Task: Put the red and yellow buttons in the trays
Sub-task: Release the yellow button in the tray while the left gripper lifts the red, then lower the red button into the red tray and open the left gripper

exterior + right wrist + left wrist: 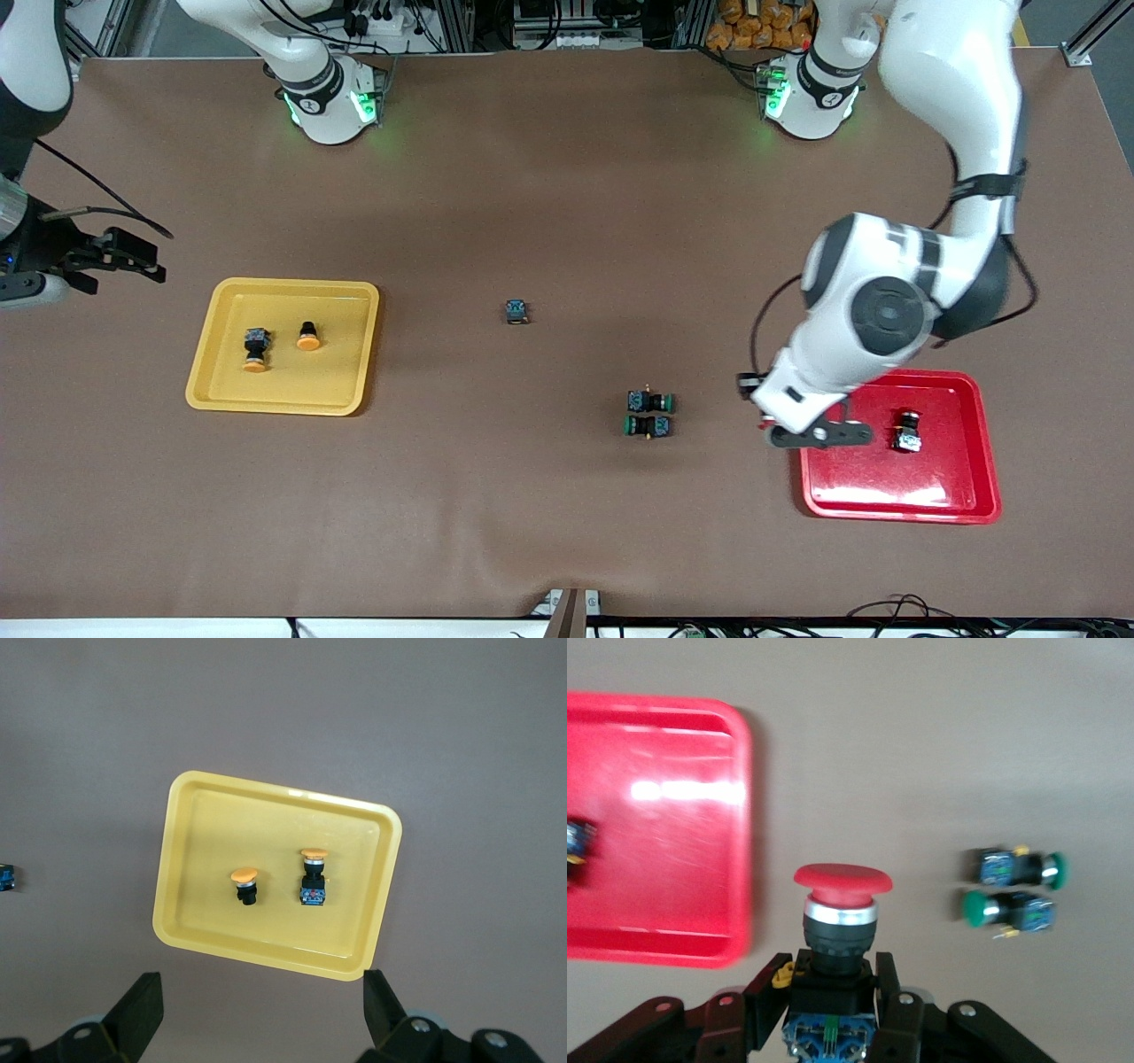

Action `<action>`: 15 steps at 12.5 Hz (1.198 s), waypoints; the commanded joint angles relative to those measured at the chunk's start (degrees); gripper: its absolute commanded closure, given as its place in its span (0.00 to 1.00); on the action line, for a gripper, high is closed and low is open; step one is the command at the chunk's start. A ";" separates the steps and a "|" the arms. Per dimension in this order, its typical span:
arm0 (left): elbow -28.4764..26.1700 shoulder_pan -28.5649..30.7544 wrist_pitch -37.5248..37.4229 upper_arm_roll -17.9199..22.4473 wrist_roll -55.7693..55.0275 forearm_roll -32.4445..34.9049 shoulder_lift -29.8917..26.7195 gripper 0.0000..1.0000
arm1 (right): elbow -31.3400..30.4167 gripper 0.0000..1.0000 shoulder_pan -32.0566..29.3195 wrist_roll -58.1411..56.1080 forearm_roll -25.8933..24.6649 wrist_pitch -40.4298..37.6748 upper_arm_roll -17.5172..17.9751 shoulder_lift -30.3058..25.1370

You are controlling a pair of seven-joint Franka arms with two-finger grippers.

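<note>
The red button goes down next with my left gripper. It is now held just beside the red tray. Next, I set it in the red tray [850, 439] [666, 842], between its button and the edge facing the green-capped switches.
My left gripper [819, 434] hangs over the table just beside the red tray [886, 483], at the tray's edge toward the middle of the table. In the left wrist view the gripper [833, 973] is shut on the black body of a red button [842, 904], cap pointing away. The red tray [656, 824] holds one button [907, 431]. The yellow tray [337, 372] holds two yellow buttons [256, 348] [308, 337], also seen in the right wrist view [244, 884] [313, 877]. My right gripper [133, 257] waits, open and empty [263, 1001], beside the yellow tray [275, 788].
Two green-capped switches [651, 401] [648, 426] lie side by side on the brown table between the middle and the red tray; they also show in the left wrist view [1014, 868] [1007, 910]. A capless dark block with a bluish top [517, 311] stands mid-table.
</note>
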 commanded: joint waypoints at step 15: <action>-16.01 14.08 30.30 -0.09 27.36 3.71 8.72 1.00 | 3.97 0.00 -1.70 3.84 0.95 -0.98 -0.30 0.74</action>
